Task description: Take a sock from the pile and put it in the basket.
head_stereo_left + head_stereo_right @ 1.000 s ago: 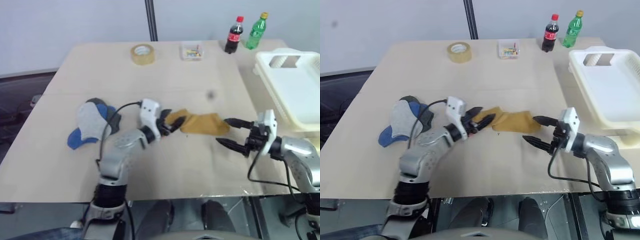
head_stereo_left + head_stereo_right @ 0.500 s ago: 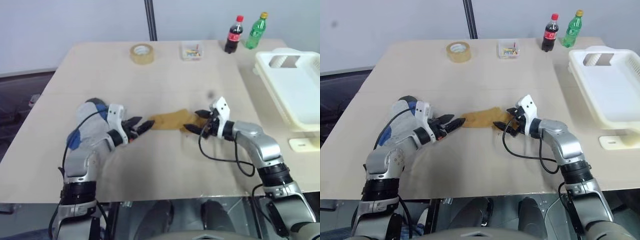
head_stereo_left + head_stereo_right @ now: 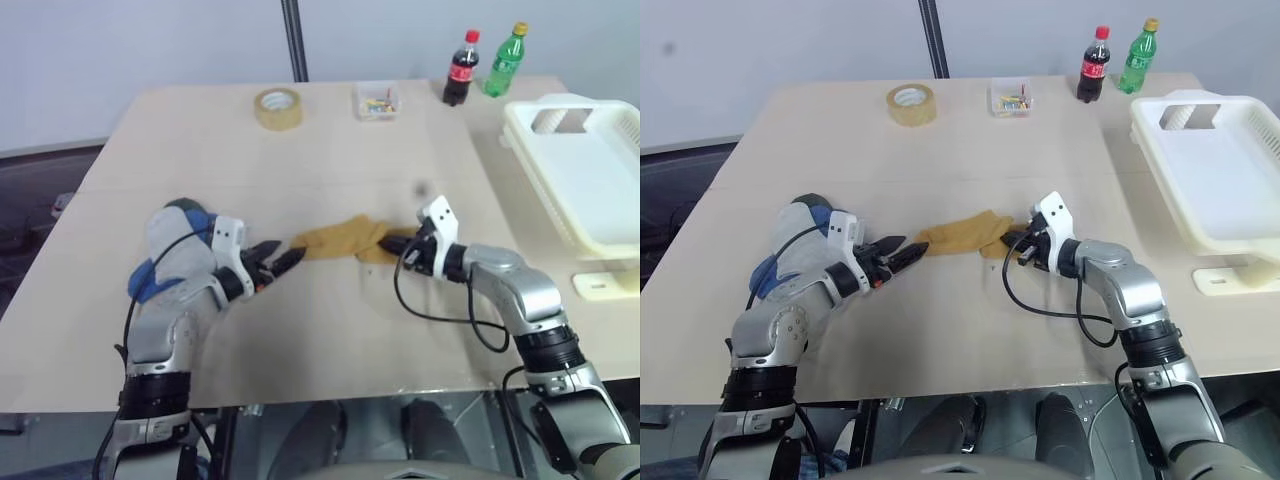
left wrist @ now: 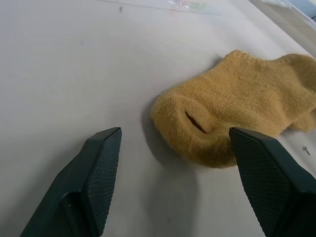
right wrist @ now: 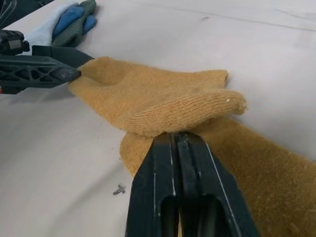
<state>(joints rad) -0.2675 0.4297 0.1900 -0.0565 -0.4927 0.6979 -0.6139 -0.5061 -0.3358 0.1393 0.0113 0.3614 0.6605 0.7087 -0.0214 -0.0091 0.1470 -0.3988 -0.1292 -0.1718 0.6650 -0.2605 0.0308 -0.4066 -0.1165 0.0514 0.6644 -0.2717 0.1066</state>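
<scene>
My right gripper's fingers are under the bunched-up upper layer of the mustard-yellow sock, so next my right gripper opens, takes that layer's loose edge (image 5: 222, 109) and pulls it flat.
The mustard-yellow sock (image 3: 338, 238) lies bunched in the middle of the table. My right gripper (image 3: 396, 245) is shut on the sock's (image 5: 148, 98) folded right edge, the fabric pinched between its fingers (image 5: 168, 153). My left gripper (image 3: 284, 256) stands open just left of the sock's (image 4: 237, 113) other end, not touching it. The pile (image 3: 172, 238) of grey and blue socks lies at the left, partly behind my left arm. The white slotted basket (image 3: 585, 190) stands at the right edge of the table.
A tape roll (image 3: 277, 107), a small clear box (image 3: 377, 100), a cola bottle (image 3: 461, 68) and a green bottle (image 3: 505, 61) stand along the far edge. A small white piece (image 3: 605, 285) lies in front of the basket.
My right gripper came in from the right and shut on the sock's right edge. My left gripper drew back to the left, off the sock. The sock now lies much as it did before.
</scene>
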